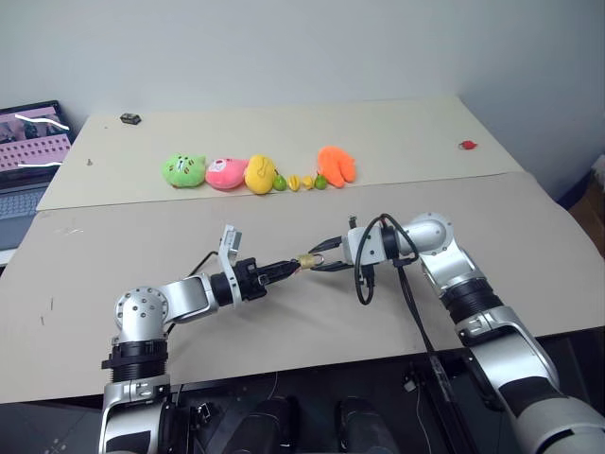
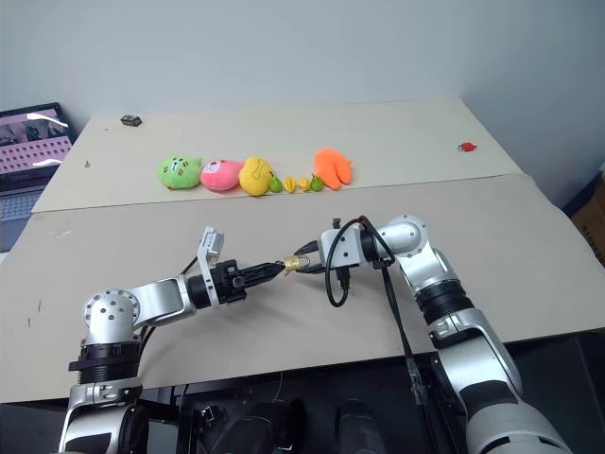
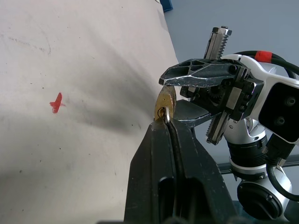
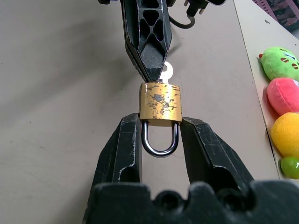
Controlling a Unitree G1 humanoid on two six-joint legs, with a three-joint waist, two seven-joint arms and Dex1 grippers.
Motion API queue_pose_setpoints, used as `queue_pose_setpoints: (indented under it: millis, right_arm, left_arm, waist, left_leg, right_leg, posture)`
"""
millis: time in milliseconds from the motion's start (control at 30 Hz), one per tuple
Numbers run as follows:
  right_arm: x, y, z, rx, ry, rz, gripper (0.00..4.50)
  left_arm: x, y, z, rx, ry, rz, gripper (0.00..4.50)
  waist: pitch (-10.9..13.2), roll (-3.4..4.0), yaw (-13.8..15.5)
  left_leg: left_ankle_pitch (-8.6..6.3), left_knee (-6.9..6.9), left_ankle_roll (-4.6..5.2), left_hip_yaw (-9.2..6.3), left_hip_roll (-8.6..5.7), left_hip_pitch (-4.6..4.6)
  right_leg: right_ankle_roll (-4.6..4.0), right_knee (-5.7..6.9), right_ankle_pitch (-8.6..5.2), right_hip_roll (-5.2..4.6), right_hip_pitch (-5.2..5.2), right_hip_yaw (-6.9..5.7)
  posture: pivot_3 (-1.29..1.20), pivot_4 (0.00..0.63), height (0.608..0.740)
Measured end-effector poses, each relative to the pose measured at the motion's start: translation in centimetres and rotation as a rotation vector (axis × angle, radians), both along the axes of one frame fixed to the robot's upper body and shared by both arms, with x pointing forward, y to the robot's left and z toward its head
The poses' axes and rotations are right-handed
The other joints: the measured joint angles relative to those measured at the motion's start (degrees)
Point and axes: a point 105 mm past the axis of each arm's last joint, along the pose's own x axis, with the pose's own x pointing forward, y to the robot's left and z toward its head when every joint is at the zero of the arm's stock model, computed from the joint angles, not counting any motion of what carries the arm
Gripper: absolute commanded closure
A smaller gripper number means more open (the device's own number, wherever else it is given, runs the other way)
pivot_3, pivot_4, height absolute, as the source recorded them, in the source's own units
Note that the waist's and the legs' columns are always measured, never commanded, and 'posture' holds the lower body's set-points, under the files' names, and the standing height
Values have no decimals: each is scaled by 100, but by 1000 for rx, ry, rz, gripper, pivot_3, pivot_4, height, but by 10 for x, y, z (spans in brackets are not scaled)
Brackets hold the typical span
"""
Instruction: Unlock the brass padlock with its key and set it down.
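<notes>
The key's head pokes out past one side of my left gripper's fingers, so next I open them and grip the key's head nearer its middle [image 4: 164, 74] before I turn it.
The brass padlock [image 4: 160, 102] hangs in the air above the table between my two grippers. My right gripper [image 4: 160, 122] is shut on it, one finger on each side of the body, and the silver shackle [image 4: 160, 144] points back toward that wrist. Both shackle legs sit in the body. My left gripper [image 4: 152, 74] comes from the opposite side and is shut on the key [image 4: 166, 71]. The key's round head shows at the fingertips and its blade goes into the padlock's far face. In the left eye view the padlock [image 1: 306, 260] is small and sits between the left gripper [image 1: 289, 269] and the right gripper [image 1: 323, 257].
A row of plush toys [image 1: 257, 173] lies across the back board, from green on the left to orange on the right. A laptop [image 1: 28, 156] stands at the far left. A small red thing [image 1: 467, 146] lies at the back right and a small dark thing [image 1: 129, 118] at the back left.
</notes>
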Motion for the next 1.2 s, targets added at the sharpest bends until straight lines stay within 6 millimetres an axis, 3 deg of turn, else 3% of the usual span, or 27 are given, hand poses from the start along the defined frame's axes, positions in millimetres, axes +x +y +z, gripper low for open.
queue_pose_setpoints:
  millis: [1167,1200]
  right_arm:
    - [2,-1,-1,-3,-5,-16,3554]
    - [2,-2,-1,-6,-6,-17,3554]
  left_arm:
    - [5,-2,0,59,-73,23,4412]
    - [5,-2,0,59,-73,23,4180]
  waist:
    - [0,0,1]
    - [0,0,1]
  left_leg:
    - [0,0,0,0,0,0]
    - [0,0,0,0,0,0]
  right_leg:
    - [0,-1,0,0,1,0]
    - [0,0,0,0,0,0]
  posture:
    - [0,150,740]
    - [0,150,740]
